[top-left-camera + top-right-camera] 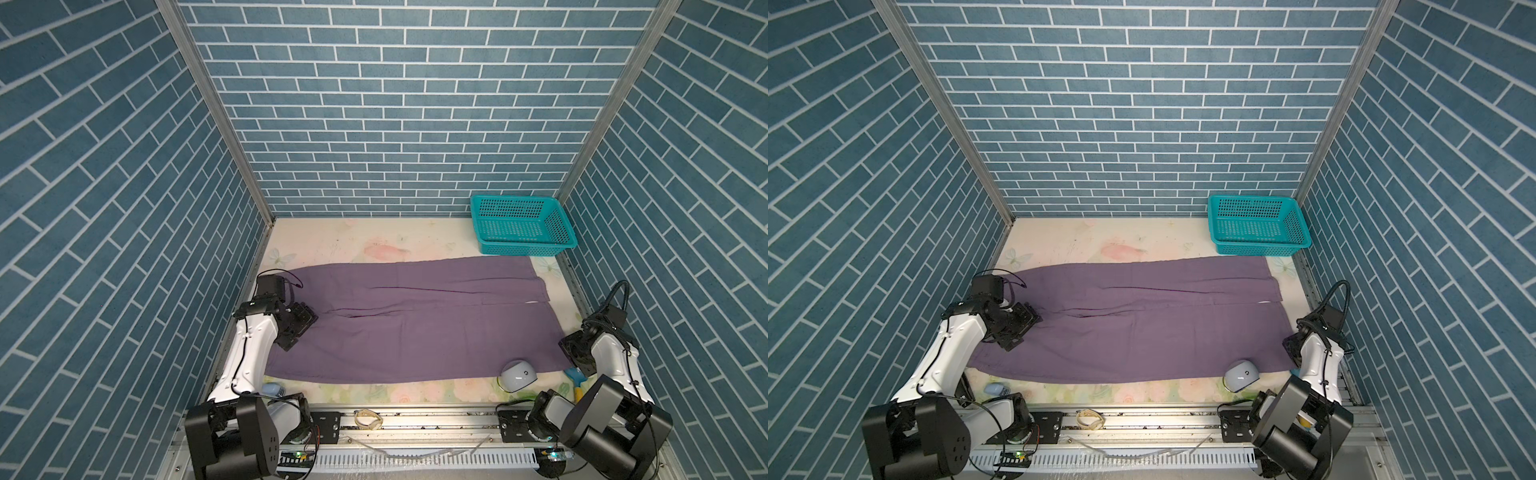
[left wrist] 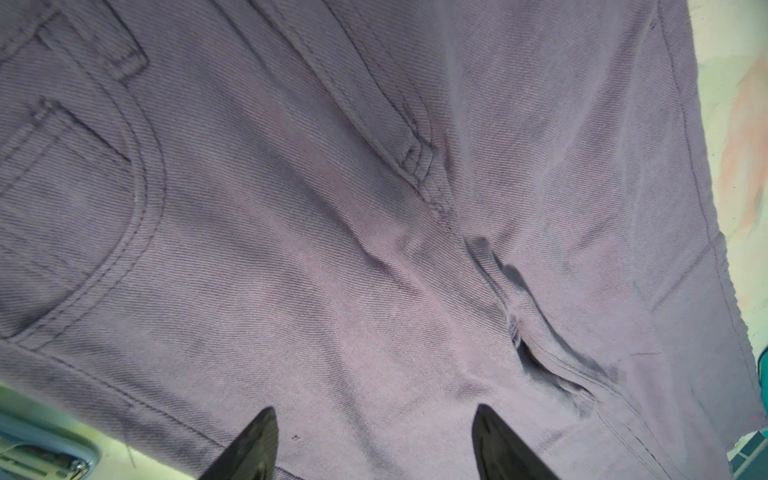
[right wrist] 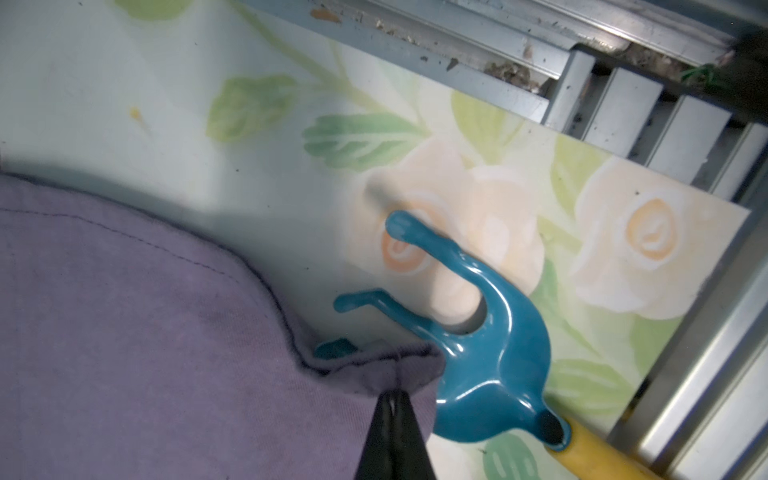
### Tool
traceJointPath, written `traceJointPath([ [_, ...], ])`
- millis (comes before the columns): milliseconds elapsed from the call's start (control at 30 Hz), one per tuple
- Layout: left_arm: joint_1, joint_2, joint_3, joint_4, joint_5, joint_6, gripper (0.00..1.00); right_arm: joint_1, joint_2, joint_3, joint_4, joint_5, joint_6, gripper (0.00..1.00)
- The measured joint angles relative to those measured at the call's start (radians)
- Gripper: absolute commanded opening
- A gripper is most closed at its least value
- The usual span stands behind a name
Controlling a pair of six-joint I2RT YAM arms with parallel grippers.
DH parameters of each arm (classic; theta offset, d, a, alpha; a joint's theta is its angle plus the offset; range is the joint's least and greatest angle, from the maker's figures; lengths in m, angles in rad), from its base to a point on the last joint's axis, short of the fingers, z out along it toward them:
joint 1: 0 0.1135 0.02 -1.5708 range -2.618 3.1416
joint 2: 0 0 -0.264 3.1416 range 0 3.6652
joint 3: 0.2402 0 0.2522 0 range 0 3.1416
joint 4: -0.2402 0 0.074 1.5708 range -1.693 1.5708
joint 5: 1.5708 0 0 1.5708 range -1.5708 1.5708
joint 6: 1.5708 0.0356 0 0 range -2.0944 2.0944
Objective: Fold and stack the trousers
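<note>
My right gripper will open and take a deeper bunch of fabric (image 3: 364, 382) before folding, as its fingers pinch only a shallow bit of the near leg's hem.
The dusty-purple trousers (image 1: 415, 328) (image 1: 1142, 332) lie spread flat across the table, waist at the left, both legs running to the right. My left gripper (image 1: 303, 322) (image 1: 1027, 318) (image 2: 374, 409) hovers open over the seat and crotch seam, with fabric (image 2: 374, 249) filling the left wrist view and nothing between its fingers. My right gripper (image 3: 392, 392) (image 1: 571, 353) (image 1: 1289, 345) is at the near leg's hem corner (image 3: 374, 365), shut, with the fabric edge pinched and puckered at its tips. The arm partly hides it in both top views.
A teal perforated basket (image 1: 521, 224) (image 1: 1258, 226) stands at the back right. A teal hand fork with a yellow handle (image 3: 490, 374) (image 1: 575, 374) lies touching the pinched hem. A white domed object (image 1: 517, 376) (image 1: 1241, 376) sits on the table, just in front of the trousers' near edge. A small pale-blue item (image 1: 272, 390) lies front left.
</note>
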Motion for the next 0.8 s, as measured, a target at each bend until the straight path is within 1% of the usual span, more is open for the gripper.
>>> traceJointPath([
  [33, 0.000, 0.000, 0.000, 0.000, 0.000, 0.000, 0.75, 0.000, -0.001, -0.001, 0.000, 0.000, 0.000, 0.01],
  [67, 0.000, 0.000, 0.000, 0.000, 0.000, 0.000, 0.75, 0.000, -0.002, -0.002, -0.001, 0.000, 0.000, 0.09],
  [133, 0.000, 0.000, 0.000, 0.001, 0.001, 0.000, 0.75, 0.000, -0.012, -0.004, -0.002, 0.001, 0.007, 0.29],
  [233, 0.000, 0.000, 0.000, 0.007, 0.006, 0.002, 0.75, -0.006, -0.045, -0.008, -0.010, 0.009, 0.008, 0.52],
  [300, 0.000, 0.001, -0.001, 0.012, 0.011, 0.004, 0.75, -0.014, -0.056, -0.008, -0.015, 0.013, 0.007, 0.59],
  [433, 0.000, 0.013, -0.008, 0.020, 0.019, 0.011, 0.74, -0.032, -0.056, -0.015, -0.013, 0.011, 0.012, 0.61],
  [633, 0.001, 0.017, -0.015, 0.022, 0.024, 0.020, 0.74, -0.042, -0.052, -0.072, 0.040, -0.024, 0.023, 0.59],
  [733, 0.002, 0.017, -0.015, 0.022, 0.027, 0.020, 0.74, -0.042, -0.049, -0.083, 0.072, -0.043, 0.024, 0.55],
  [800, 0.002, 0.017, -0.015, 0.022, 0.027, 0.021, 0.74, -0.043, -0.046, -0.083, 0.094, -0.053, 0.027, 0.50],
])
